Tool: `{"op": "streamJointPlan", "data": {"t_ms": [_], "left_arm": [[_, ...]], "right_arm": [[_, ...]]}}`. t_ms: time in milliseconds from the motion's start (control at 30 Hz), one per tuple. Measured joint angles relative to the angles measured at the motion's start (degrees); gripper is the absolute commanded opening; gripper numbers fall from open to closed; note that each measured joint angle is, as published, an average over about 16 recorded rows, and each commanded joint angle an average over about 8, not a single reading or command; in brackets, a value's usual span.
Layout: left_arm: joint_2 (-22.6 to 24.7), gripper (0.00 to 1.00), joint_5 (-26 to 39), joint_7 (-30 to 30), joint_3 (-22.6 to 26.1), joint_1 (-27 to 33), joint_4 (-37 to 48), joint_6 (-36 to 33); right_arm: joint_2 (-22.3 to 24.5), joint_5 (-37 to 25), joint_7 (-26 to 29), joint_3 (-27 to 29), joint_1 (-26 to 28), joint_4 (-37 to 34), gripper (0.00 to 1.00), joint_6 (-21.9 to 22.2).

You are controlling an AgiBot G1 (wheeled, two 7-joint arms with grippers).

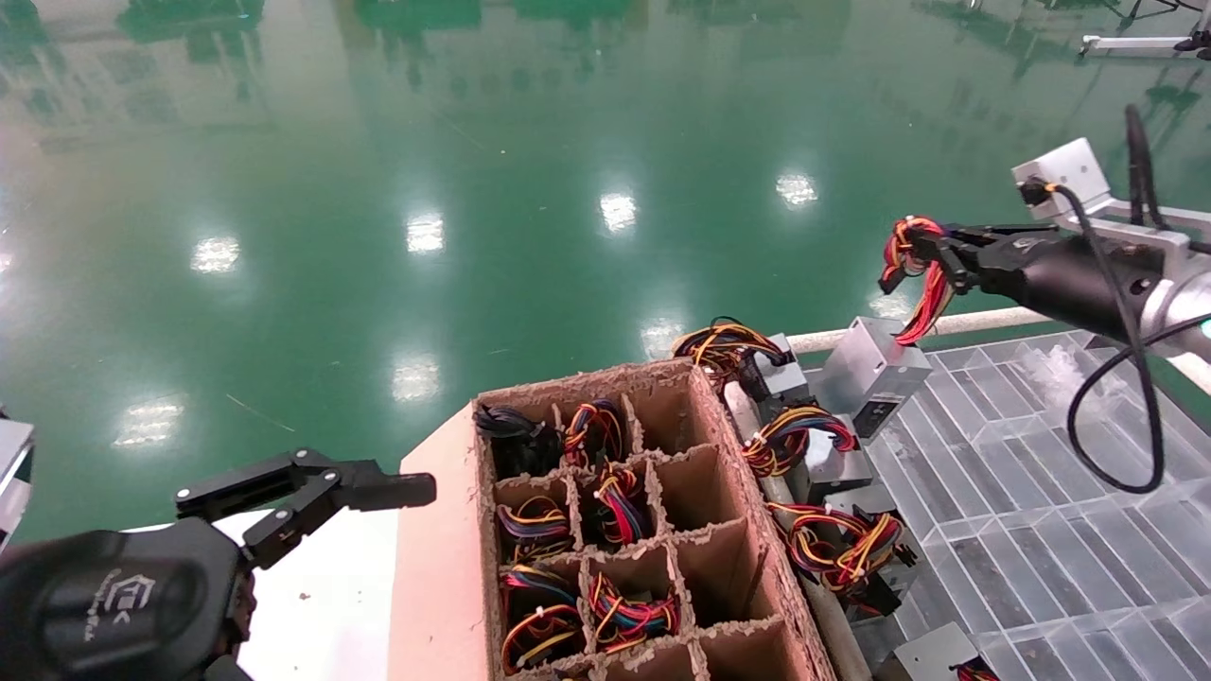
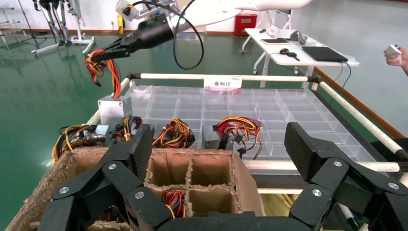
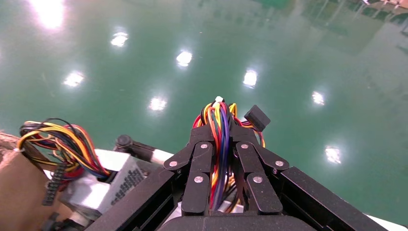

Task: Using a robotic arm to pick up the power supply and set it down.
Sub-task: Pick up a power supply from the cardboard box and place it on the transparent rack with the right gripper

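Observation:
My right gripper should put the power supply down beside the one at the cardboard box's far corner (image 1: 851, 388).
My right gripper (image 1: 932, 253) is shut on the red, yellow and black wire bundle (image 1: 910, 248) of a power supply. Its grey metal box (image 1: 872, 364) hangs tilted under the wires at the clear tray's far corner; whether it touches the tray I cannot tell. From the left wrist view the same box (image 2: 114, 109) sits below the right gripper (image 2: 98, 57). In the right wrist view the wires (image 3: 219, 113) run up between the closed fingers (image 3: 199, 159). My left gripper (image 1: 378, 489) (image 2: 219, 144) is parked open and empty beside the cardboard box.
A brown cardboard divider box (image 1: 724, 577) holds several wire bundles in its cells. More power supplies (image 1: 833, 544) line the left edge of the clear compartment tray (image 1: 1041, 492). A white rail (image 1: 956, 323) borders the tray. Green floor lies beyond.

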State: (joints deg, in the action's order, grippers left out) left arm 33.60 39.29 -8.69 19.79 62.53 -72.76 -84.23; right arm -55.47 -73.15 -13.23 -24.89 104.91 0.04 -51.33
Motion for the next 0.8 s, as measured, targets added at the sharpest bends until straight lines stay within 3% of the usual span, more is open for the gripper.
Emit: {"op": "streamJointPlan", "data": {"t_ms": [800], "left_arm": [[-0.01,1.0,-0.01,0.01,0.02,0.01,0.0,0.01]], "right_arm": [[-1.52,-0.36,-0.72,-0.25,-1.16,-0.02,0.0,-0.68]]}}
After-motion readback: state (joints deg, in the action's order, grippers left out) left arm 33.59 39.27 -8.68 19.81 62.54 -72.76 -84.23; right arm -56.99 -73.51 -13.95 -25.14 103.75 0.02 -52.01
